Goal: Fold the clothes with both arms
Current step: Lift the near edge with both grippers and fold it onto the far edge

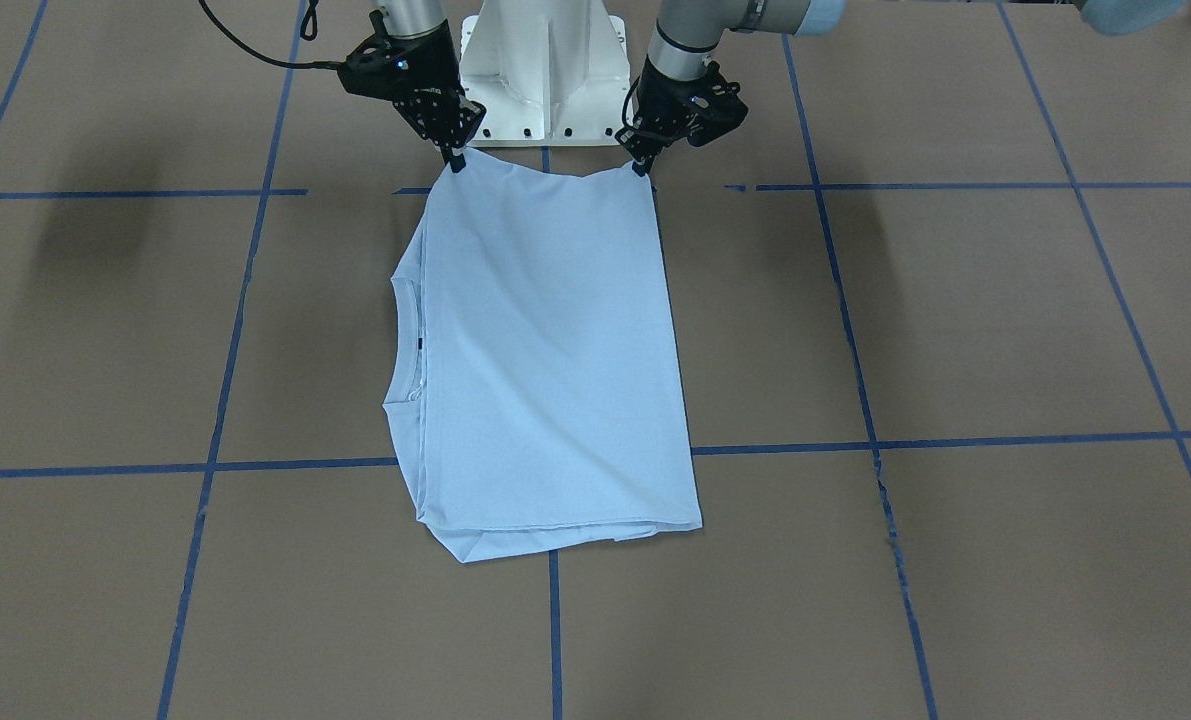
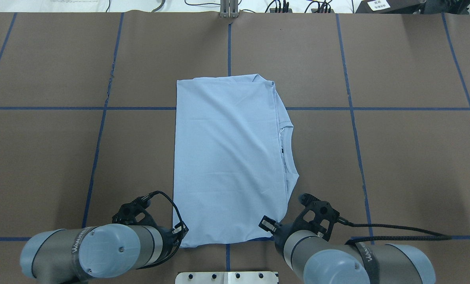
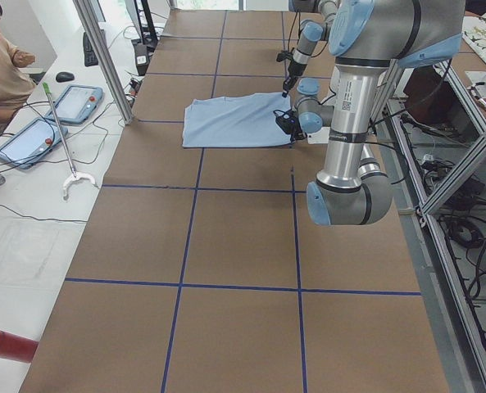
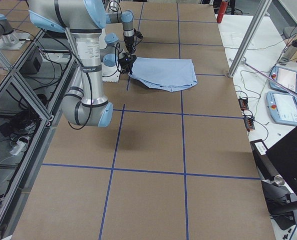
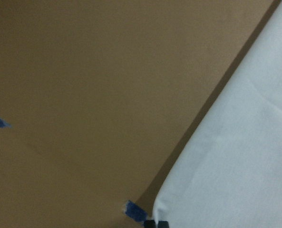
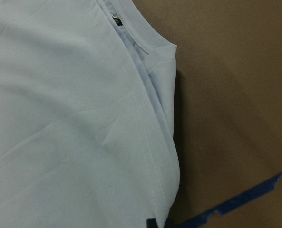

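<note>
My left gripper is going to let go of the T-shirt's near corner just short of its far corner (image 1: 677, 464), beside the crossing blue tape.
The light blue T-shirt (image 1: 555, 350) lies folded in half crosswise on the brown table, hem up to the collar, its ribbed collar (image 2: 287, 146) at the side edge towards my right arm. My left gripper (image 1: 641, 166) is shut on the shirt's near corner on its side, and my right gripper (image 1: 455, 162) is shut on the other near corner. Both corners look raised slightly off the table. In the overhead view both grippers (image 2: 179, 233) (image 2: 273, 230) sit at the shirt's near edge. The left wrist view shows the pinched corner (image 5: 179, 204). The right wrist view shows the collar (image 6: 145, 42). The chest print is hidden.
The white pedestal base (image 1: 545, 70) stands just behind the grippers. Blue tape lines (image 1: 855, 445) grid the table. A person (image 3: 1, 57) sits at a side bench with tablets (image 3: 74, 102) off the table's far edge. Cables (image 2: 282, 6) run along that edge.
</note>
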### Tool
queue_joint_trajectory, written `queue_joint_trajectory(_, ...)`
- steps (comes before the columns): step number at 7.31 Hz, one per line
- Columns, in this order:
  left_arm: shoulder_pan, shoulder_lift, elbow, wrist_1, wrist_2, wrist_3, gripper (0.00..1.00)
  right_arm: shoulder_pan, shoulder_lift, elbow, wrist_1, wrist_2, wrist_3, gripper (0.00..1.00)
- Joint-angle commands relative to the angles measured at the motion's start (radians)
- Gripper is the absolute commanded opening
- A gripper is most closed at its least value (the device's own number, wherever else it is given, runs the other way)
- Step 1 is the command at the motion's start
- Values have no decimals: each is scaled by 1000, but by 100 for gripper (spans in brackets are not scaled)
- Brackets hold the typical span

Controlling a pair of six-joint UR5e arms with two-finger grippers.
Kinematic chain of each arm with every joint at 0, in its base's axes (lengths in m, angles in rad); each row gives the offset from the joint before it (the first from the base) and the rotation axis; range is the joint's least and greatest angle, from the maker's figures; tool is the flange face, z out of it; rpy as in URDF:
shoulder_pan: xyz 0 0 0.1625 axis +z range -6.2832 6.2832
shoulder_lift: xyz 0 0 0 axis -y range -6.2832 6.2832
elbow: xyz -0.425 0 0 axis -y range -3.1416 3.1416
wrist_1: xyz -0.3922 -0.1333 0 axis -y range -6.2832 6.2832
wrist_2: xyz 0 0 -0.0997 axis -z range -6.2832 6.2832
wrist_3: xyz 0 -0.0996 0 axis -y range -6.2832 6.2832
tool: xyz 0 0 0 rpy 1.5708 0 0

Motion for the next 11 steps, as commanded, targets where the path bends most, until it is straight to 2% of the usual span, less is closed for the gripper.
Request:
queue_joint_trajectory(1, 21, 9, -156, 80, -3, 2, 0, -77, 0, 139, -159, -44, 37, 0)
queue_joint_trajectory(2, 9, 3, -175, 91, -3, 4, 0, -75, 12, 186, -240, -47, 37, 0)
queue_joint_trajectory(3, -37, -2, -170, 90, 1, 43, 0, -43, 19, 185, -240, -46, 34, 0)
queue_joint_trajectory(5, -234, -92, -118, 89, -2, 204, 0, 82, 76, 154, -240, -29, -36, 0)
queue_joint_trajectory(7, -333, -190, 6, 81, 4, 267, 0, 261, 134, 59, -224, 107, -138, 0)
queue_joint_trajectory(10, -364, -239, 139, 20, 56, 298, 0, 409, 252, -164, -205, 196, -219, 0)
queue_joint_trajectory(11, -364, -276, 216, -2, 70, 300, 0, 449, 263, -240, -120, 230, -229, 0)
